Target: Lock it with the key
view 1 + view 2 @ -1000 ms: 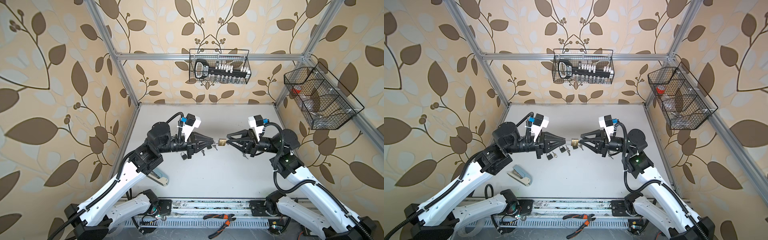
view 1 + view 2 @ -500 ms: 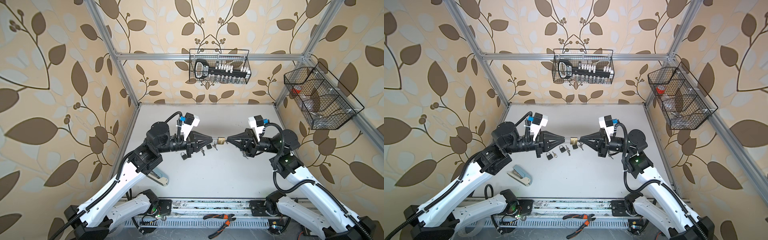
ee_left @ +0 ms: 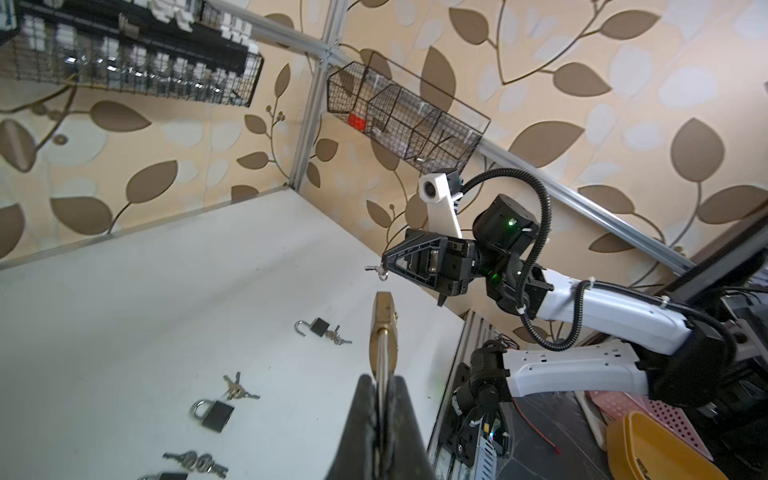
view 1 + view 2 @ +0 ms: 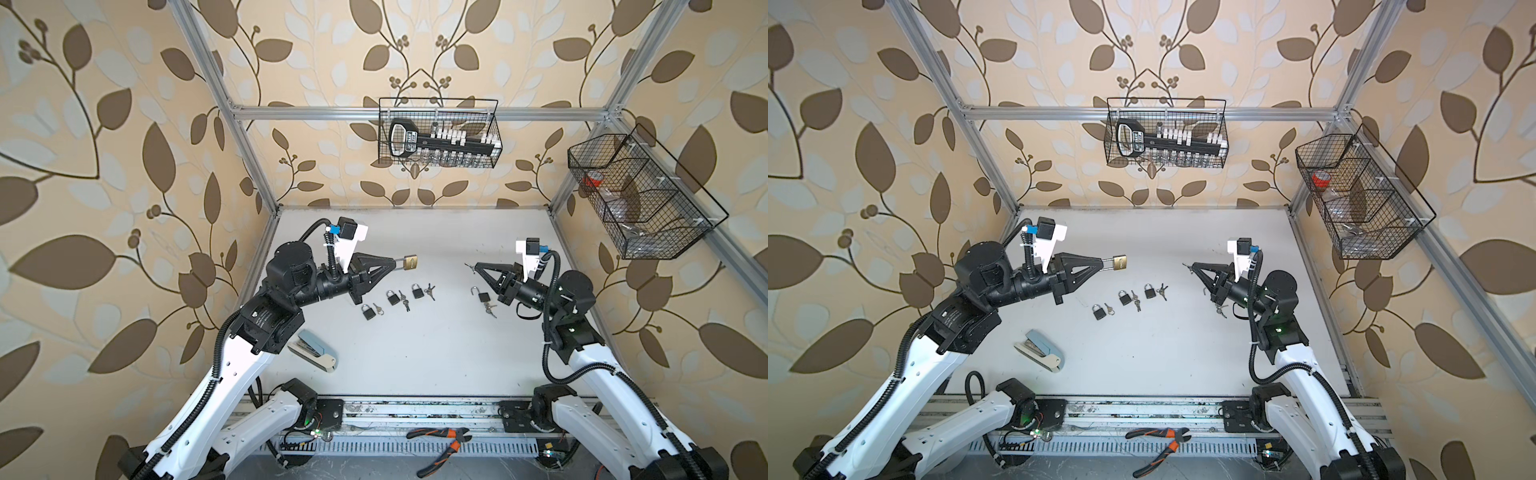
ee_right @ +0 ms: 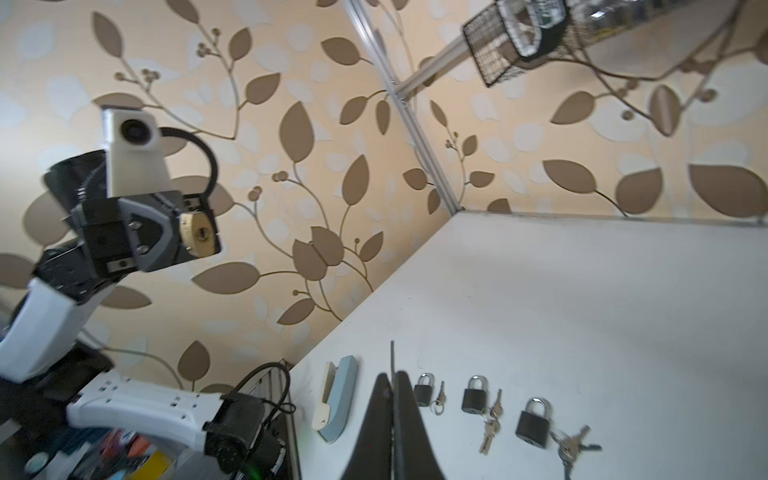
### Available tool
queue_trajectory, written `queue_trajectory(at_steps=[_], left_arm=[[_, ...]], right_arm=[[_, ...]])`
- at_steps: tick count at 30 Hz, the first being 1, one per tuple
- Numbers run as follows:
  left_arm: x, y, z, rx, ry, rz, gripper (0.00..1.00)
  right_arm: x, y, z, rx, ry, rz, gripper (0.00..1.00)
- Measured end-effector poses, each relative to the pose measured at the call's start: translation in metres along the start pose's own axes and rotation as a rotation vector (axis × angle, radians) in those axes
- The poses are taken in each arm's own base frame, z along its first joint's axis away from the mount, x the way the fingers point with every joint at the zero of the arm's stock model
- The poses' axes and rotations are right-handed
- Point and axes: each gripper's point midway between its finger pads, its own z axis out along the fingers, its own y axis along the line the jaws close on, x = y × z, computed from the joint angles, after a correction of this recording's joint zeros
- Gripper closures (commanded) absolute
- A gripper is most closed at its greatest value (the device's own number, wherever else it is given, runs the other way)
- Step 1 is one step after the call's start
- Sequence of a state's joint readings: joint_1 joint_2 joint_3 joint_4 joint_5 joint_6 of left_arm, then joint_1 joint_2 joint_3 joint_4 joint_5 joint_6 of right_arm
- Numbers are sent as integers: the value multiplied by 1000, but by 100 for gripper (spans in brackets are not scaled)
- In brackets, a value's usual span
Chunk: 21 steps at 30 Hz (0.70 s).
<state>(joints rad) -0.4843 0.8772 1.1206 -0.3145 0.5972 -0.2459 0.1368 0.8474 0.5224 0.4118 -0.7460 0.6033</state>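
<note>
Next, my right gripper releases the small silver key so that it rests on the white table (image 4: 472, 272), just behind the open black padlock.
My left gripper (image 4: 394, 263) (image 4: 1103, 263) is shut on the shackle of a brass padlock (image 4: 411, 262) (image 4: 1120, 262), held above the table with its keyhole end towards the right arm. In the left wrist view the padlock (image 3: 384, 318) sticks out past the closed fingertips (image 3: 365, 384). My right gripper (image 4: 477, 266) (image 4: 1194, 266) is shut on a small silver key (image 4: 469, 267) (image 4: 1186, 266), well apart from the padlock. In the right wrist view the key's blade (image 5: 392, 355) points out from the shut gripper (image 5: 392, 375), and the brass padlock (image 5: 199, 235) faces it.
Three shut black padlocks with keys (image 4: 367, 311) (image 4: 392, 297) (image 4: 417, 291) lie on the white table (image 4: 415, 357). An open black padlock (image 4: 482, 296) lies under the right gripper. A blue stapler (image 4: 313, 351) lies front left. Pliers (image 4: 442, 440) rest on the front rail. Wire baskets (image 4: 438, 133) (image 4: 640, 195) hang on the walls.
The right gripper shut on the key at the padlock in the middle. Both arms then drew apart, the key coming away from the padlock with the right gripper.
</note>
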Motion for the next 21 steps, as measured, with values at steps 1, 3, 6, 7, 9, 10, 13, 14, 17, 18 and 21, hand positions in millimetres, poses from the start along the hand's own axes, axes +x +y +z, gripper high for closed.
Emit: queue_trajectory(at_steps=[1, 3, 6, 7, 9, 10, 13, 14, 17, 18, 21], left_arm=[[5, 9, 4, -30, 21, -19, 100], [16, 24, 11, -85, 60, -52, 100], [29, 43, 18, -152, 107, -90, 100], [31, 47, 19, -165, 115, -97, 100], [35, 52, 21, -186, 124, -109, 100], [36, 54, 21, -190, 128, -115, 100], [40, 57, 24, -194, 142, -133, 100], [41, 58, 25, -196, 146, -136, 100], [48, 62, 28, -203, 166, -150, 100], [51, 63, 28, -206, 176, -156, 100], [57, 64, 26, -212, 196, -168, 100]], right_arm=[[5, -13, 0, 50, 1, 27, 100], [14, -36, 0, 144, 1, 71, 100], [32, -68, -2, 277, 1, 124, 100], [41, -78, -3, 321, 8, 142, 100], [58, -96, -1, 399, 31, 177, 100], [67, -104, 1, 433, 47, 192, 100], [94, -123, 9, 514, 101, 231, 100], [101, -128, 11, 529, 116, 239, 100], [124, -150, 15, 601, 159, 277, 100], [131, -158, 16, 625, 172, 289, 100], [144, -177, 19, 685, 197, 306, 100]])
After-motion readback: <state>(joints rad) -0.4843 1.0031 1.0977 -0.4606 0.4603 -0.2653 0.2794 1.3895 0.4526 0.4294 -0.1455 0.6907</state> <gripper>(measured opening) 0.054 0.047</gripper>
